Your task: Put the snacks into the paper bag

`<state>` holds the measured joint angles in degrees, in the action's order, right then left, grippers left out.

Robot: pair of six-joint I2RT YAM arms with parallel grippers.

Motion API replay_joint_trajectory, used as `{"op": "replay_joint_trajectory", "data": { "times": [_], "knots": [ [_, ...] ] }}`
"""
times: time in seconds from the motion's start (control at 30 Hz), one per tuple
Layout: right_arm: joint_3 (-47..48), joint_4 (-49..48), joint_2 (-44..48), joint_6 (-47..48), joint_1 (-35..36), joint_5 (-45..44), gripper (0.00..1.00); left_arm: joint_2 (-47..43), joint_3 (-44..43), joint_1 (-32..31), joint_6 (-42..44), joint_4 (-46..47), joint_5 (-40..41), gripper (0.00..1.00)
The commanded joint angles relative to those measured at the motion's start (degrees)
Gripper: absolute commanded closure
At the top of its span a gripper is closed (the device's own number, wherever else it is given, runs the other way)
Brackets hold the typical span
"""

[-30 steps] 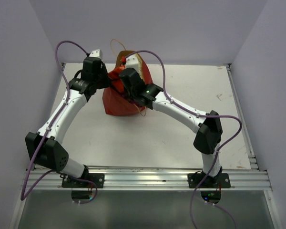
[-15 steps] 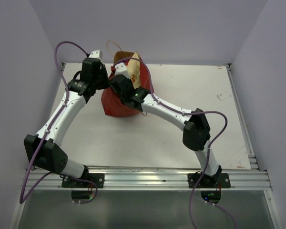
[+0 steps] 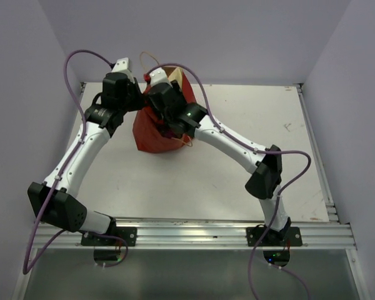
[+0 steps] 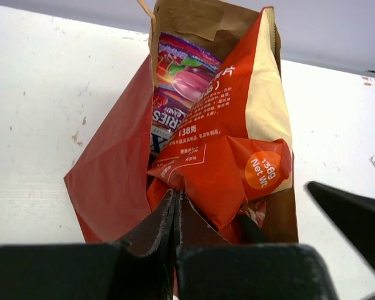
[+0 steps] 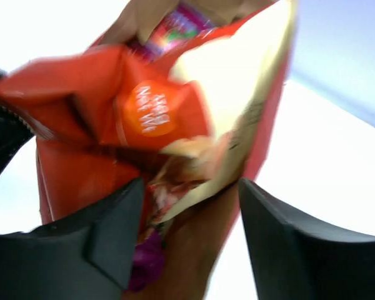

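Next, my left gripper opens and takes the paper bag's rim (image 4: 151,140), since it is pinching the crumpled end of the chips packet, which bunches across the paper bag's opening.
The reddish-brown paper bag (image 3: 151,136) stands at the back of the table, its mouth open. My left gripper (image 4: 175,199) is shut on the bag's left rim. Inside the bag, the beige-orange chips packet (image 4: 228,140) stands slanted, with a purple candy pack (image 4: 182,70) behind it and a sliver of the blue packet (image 4: 155,144) below that. My right gripper (image 5: 190,187) hangs open over the bag's mouth, with the lower end of the chips packet (image 5: 225,81) loose between its fingers. A purple scrap (image 5: 147,259) shows by the left finger. The right wrist view is blurred.
The white table (image 3: 250,125) stretches right and in front of the bag. Lilac walls close in the back and both sides. A metal rail (image 3: 194,231) with the arm bases runs along the near edge. A looped string handle (image 3: 151,59) rises behind the bag.
My right gripper has opened and let go of the beige-orange chips packet, which now rests in the bag. The right wrist rose a little over the bag's mouth. The left gripper kept its hold.
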<state>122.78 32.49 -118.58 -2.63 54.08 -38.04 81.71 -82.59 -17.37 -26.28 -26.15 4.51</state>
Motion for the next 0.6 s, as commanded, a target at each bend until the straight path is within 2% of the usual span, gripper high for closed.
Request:
{"op": "replay_joint_trajectory", "data": {
  "times": [0.0, 0.1, 0.57],
  "knots": [
    [4.31, -1.90, 8.28, 4.02, -0.29, -0.89, 0.31, -0.68, -0.82, -0.56, 0.18, 3.92, -1.53, 1.00],
    [4.04, -0.94, 7.85, 3.26, -2.22, -0.98, 0.22, -0.33, -0.82, -0.56, 0.18, 3.83, -1.44, 1.00],
    [4.57, -2.34, 2.75, -2.99, -11.89, 6.57, 0.21, 1.87, 0.93, -0.56, 0.71, 3.83, 1.99, 1.00]
  ]
}}
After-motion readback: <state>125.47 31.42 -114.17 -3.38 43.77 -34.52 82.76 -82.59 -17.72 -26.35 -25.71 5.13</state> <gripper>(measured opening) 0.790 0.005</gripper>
